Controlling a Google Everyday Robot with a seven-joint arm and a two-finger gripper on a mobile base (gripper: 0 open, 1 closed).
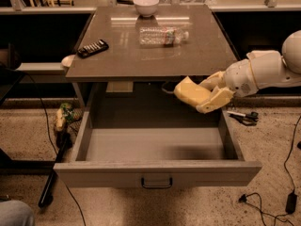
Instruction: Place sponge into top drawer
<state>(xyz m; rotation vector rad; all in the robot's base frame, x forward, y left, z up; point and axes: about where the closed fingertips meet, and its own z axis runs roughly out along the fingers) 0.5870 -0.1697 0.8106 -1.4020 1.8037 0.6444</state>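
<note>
Next, I set the yellow sponge on the drawer's bare bottom [178, 133], midway between the dark handle and the table's edge. The sponge is now in the air above the drawer.
The yellow sponge [191, 91] is held in my gripper [207, 94], which reaches in from the right on a white arm. The gripper is shut on the sponge and holds it in the air above the right rear part of the open top drawer [155, 145], just below the table's front edge. The drawer is pulled fully out, a light block and another small item at its back, with a dark bail handle [156, 181] on its front panel.
On the tabletop [117, 55] lie a clear plastic bottle [163, 36], a white bowl [146, 5] and a black remote [92, 48]. Tools [243, 117] and cables [263, 206] lie on the floor to the right. A dark stand leg [51, 178] is at the left.
</note>
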